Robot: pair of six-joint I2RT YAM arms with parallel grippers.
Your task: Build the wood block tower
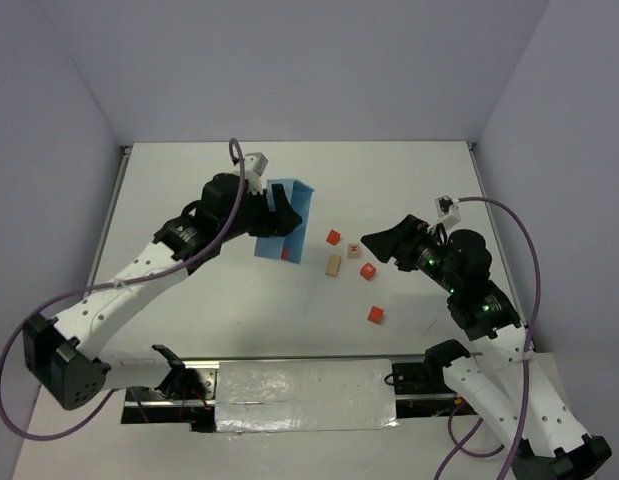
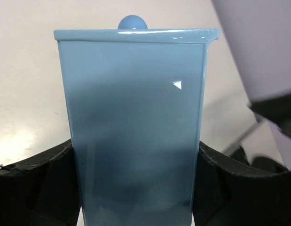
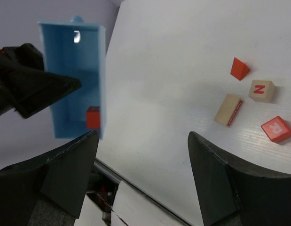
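Observation:
The long rim (image 1: 306, 232) (image 3: 103, 96) of the light blue tray facing the loose blocks, across from my left gripper, will be gripped by my right gripper.
No tower stands; the small wooden blocks lie loose and apart on the white table. They are a red wedge (image 1: 333, 237) (image 3: 239, 68), a tan cube with a red letter (image 1: 355, 250) (image 3: 262, 90), a tan oblong block (image 1: 333, 265) (image 3: 229, 109), a red cube (image 1: 368, 271) (image 3: 276, 129) and another red cube (image 1: 376, 315). One more red block (image 1: 285, 254) (image 3: 92, 117) lies inside the light blue tray (image 1: 289, 215) (image 2: 136, 117) (image 3: 72, 80). My left gripper (image 1: 267, 216) (image 2: 136, 188) is shut on the tray and holds it tilted. My right gripper (image 1: 374, 243) (image 3: 143, 155) is open and empty, right of the blocks.
The table's near edge carries a metal rail and a white plate (image 1: 304, 385). Grey walls close the left, back and right sides. Purple cables loop off both arms.

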